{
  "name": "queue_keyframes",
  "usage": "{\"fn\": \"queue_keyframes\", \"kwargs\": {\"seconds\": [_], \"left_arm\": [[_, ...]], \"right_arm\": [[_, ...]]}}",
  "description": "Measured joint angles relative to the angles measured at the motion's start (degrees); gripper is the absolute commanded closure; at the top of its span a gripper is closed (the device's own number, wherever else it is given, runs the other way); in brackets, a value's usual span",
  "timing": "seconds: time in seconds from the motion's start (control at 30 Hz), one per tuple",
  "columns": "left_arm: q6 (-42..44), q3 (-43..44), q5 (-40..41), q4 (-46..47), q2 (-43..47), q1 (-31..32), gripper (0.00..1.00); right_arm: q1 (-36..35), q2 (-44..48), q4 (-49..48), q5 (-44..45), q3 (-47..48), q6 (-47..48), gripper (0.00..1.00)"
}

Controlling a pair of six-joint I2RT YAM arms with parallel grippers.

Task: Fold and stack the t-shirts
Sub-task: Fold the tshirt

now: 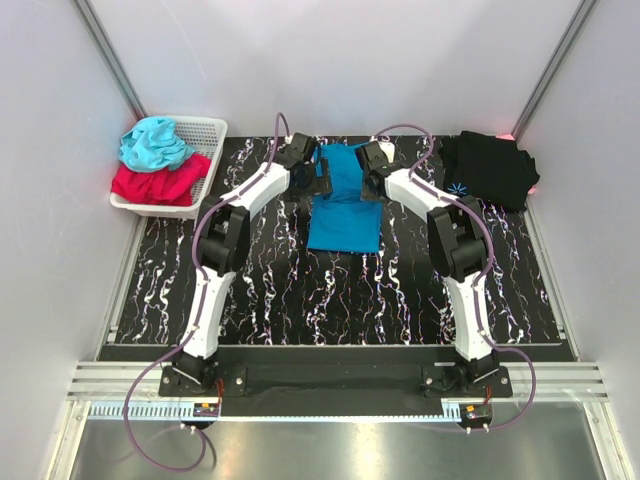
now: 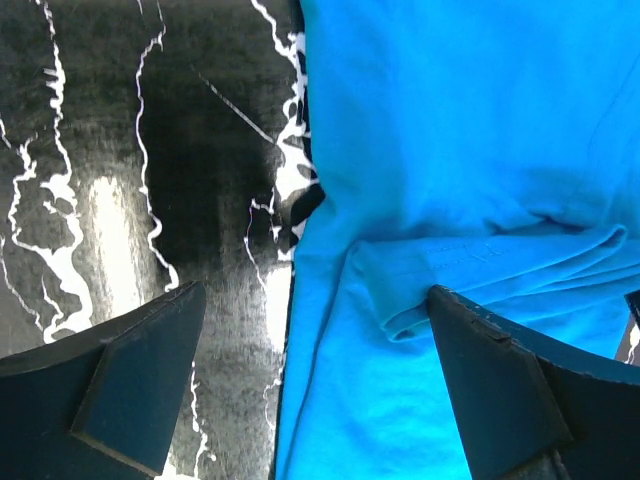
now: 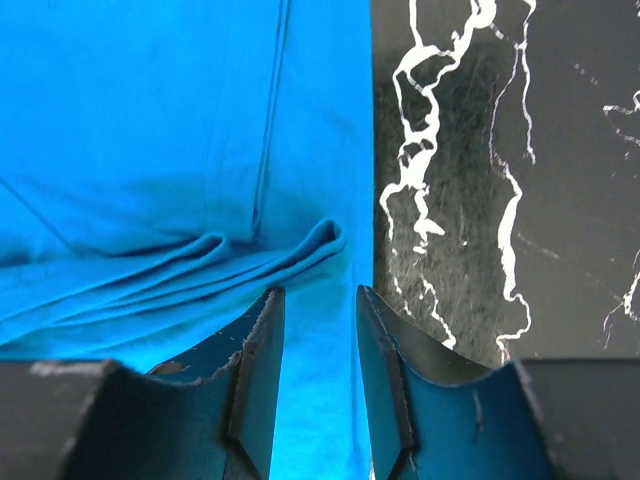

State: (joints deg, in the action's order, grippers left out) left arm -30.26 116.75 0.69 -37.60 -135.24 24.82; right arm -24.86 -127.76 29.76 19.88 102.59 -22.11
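A loose fold sits bunched across the middle of the blue t-shirt, so next I will shut my left gripper and use its closed fingers to smooth out the fold's crumpled end [image 2: 397, 300] before the next fold.
The blue t-shirt [image 1: 345, 215] lies as a long folded strip at the back middle of the black marbled table [image 1: 300, 290]. My left gripper [image 1: 322, 178] hangs over its far left edge, jaws wide open; in the left wrist view [image 2: 315, 292] it straddles the shirt's edge [image 2: 450, 150] and a folded sleeve. My right gripper [image 1: 368, 178] is over the far right edge; in the right wrist view [image 3: 320, 293] its jaws stand narrowly open over the shirt's border [image 3: 150, 120], with cloth showing between them. The black t-shirt [image 1: 490, 168] with its pale starburst lies folded at the back right.
A white basket [image 1: 205, 130] at the back left holds a cyan garment [image 1: 152, 142] and a red one [image 1: 160, 182]. White walls close in the table on both sides and at the back.
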Motion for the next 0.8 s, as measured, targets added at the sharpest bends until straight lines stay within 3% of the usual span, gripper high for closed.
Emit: {"fn": "queue_keyframes", "kwargs": {"seconds": [0.27,0.47,0.67,0.8], "left_arm": [[0.20,-7.13,-0.20,3.91,2.25,-0.02,0.01],[0.17,-17.03,-0.26,9.01,10.99,-0.04,0.01],[-0.22,-20.15,0.00,13.86,17.49,-0.04,0.02],[-0.24,-18.64,-0.09,12.90,17.70,-0.04,0.16]], "right_arm": [[0.98,-0.61,-0.59,0.13,1.33,0.50,0.62],[1.46,-0.61,-0.70,-0.09,2.25,1.05,0.63],[1.62,-0.61,-1.40,-1.05,2.82,1.33,0.64],[1.62,-0.59,-1.44,-1.29,2.82,1.36,0.75]]}}
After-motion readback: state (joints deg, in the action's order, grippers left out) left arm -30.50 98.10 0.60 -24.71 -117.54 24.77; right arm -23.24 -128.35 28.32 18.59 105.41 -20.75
